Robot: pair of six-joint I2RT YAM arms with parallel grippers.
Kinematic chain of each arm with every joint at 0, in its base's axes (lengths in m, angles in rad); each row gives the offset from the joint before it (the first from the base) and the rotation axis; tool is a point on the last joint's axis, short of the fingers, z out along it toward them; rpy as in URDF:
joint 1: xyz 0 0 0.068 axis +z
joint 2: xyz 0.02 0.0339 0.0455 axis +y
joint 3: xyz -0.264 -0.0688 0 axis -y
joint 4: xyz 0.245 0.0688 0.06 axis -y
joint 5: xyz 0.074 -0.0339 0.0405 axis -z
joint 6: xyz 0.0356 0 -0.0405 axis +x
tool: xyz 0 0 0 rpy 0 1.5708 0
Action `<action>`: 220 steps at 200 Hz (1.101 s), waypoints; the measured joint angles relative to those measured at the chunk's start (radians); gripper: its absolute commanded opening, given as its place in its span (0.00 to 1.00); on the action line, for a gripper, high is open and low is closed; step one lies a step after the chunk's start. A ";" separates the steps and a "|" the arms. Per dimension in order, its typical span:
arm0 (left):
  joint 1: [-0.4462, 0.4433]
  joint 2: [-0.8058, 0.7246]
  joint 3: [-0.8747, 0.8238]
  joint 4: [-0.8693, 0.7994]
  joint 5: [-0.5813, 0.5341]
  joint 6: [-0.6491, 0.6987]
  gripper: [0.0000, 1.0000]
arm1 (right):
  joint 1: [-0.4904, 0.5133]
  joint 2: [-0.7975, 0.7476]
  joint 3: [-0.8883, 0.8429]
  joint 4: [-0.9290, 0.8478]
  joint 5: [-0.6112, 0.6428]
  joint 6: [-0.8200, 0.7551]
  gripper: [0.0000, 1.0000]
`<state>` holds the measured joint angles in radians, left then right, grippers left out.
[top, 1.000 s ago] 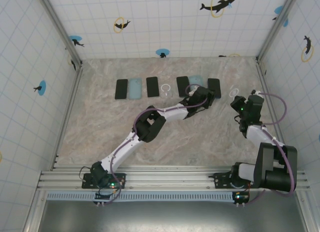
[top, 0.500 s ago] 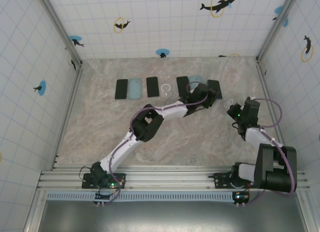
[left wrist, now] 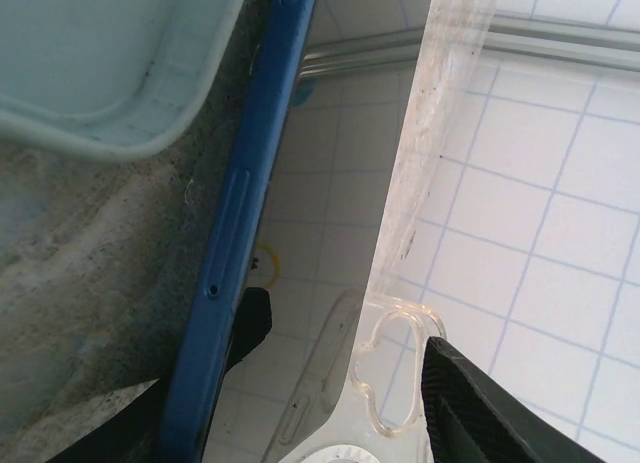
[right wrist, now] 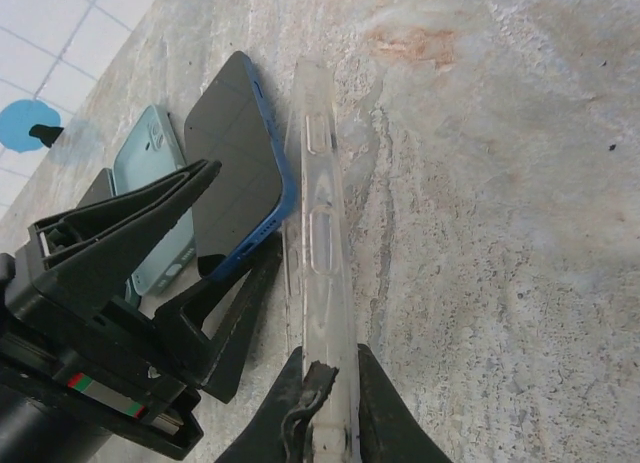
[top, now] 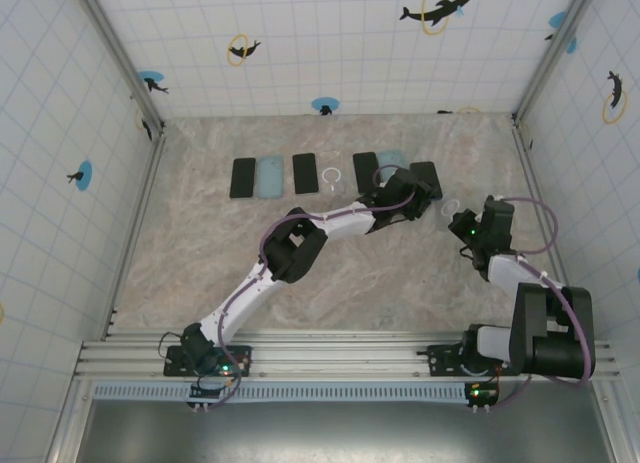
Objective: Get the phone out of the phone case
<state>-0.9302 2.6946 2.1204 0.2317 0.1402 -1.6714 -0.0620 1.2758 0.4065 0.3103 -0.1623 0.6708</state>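
Note:
Next, I grip the near end of the slanting phone, by the clear phone case, with my left gripper and then set the phone straight in the row [top: 425,171].
The phone [right wrist: 235,158], black-screened with a blue rim [left wrist: 240,233], lies out of its case near the table's far side [top: 427,173]. My left gripper [top: 413,191] straddles it with the jaws open wide [left wrist: 345,328]. The blue edge rests against the left finger [left wrist: 252,323], and the right finger [left wrist: 480,403] stands well clear. The clear phone case [right wrist: 318,213] is empty and stands on edge just right of the phone [top: 450,205] [left wrist: 430,133]. My right gripper [right wrist: 330,368] is shut on the case's near end [top: 464,221].
A row of black phones [top: 243,177] [top: 305,173] [top: 366,169], a light blue case [top: 270,176], a clear ringed case [top: 332,173] and a teal case [top: 390,161] lies along the far side. Tiled walls enclose the marble table [top: 230,253].
My left jaws have widened off the phone. My right gripper has drawn the clear case left and toward the near side, away from the wall.

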 measured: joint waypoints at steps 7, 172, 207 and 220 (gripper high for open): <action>0.000 0.000 0.000 0.000 0.002 0.000 0.54 | 0.004 0.002 0.000 0.000 0.000 0.003 0.08; 0.031 -0.047 -0.065 -0.040 0.044 0.093 0.37 | -0.005 0.002 -0.028 0.052 0.020 0.087 0.07; 0.047 -0.047 -0.064 -0.050 0.051 0.105 0.26 | -0.005 0.002 -0.028 0.052 0.023 0.080 0.07; 0.050 -0.047 -0.063 -0.054 0.055 0.108 0.22 | -0.005 0.002 -0.028 0.051 0.023 0.079 0.07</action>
<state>-0.8803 2.6476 2.0579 0.1780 0.1951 -1.5635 -0.0673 1.2781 0.3786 0.3618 -0.1390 0.7498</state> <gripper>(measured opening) 0.251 0.128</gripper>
